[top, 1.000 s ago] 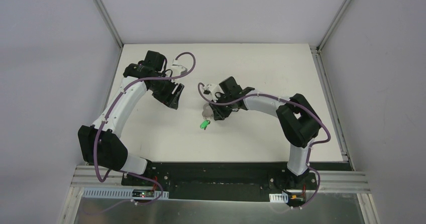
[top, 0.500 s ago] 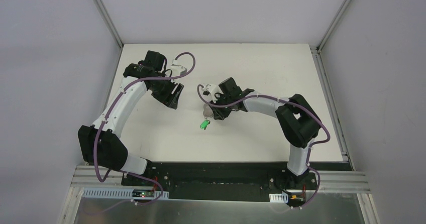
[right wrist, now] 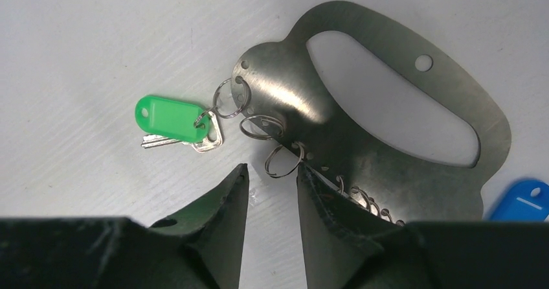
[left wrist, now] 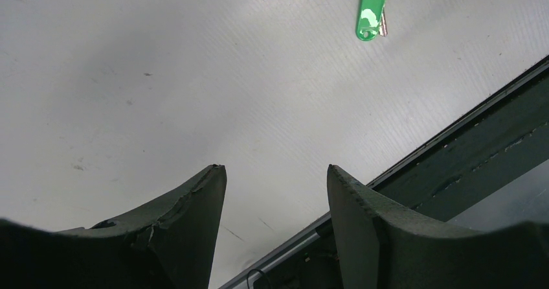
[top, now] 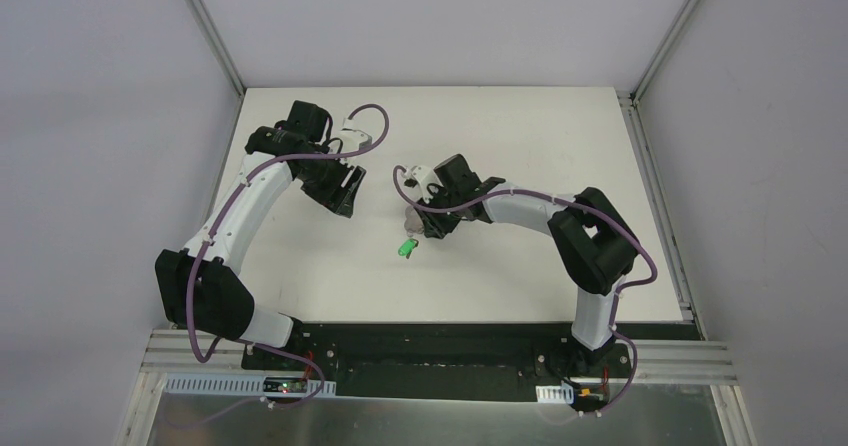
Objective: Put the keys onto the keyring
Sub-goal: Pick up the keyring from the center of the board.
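Observation:
My right gripper's finger overlaps the keyring's edge next to the raised ring. Next, I lift clear, line up again and pinch that ring (right wrist: 281, 173) to pick up the keyring.
The keyring (right wrist: 285, 88) is a grey metal oval plate with a slot, lying flat, with a row of small rings (right wrist: 260, 126) along its near edge. The green key (right wrist: 169, 119) lies at its left end and appears linked to the end ring. The blue key (right wrist: 521, 201) shows only as a tag at the plate's right edge. My right gripper (right wrist: 272, 171) is open a little and empty, low over the table, its right finger over the plate's ringed edge, one ring just ahead of the tips. My left gripper (left wrist: 275, 172) is open and empty, well apart from the green key (left wrist: 370, 13).
In the top view the left gripper (top: 345, 198) sits left of the keyring (top: 410, 214), with the right gripper (top: 426, 228) over it and the green key (top: 405, 249) just in front. A dark rail (left wrist: 479, 153) borders the table's near edge.
The right gripper has stayed in place over the keyring. The left arm and the green key have not moved.

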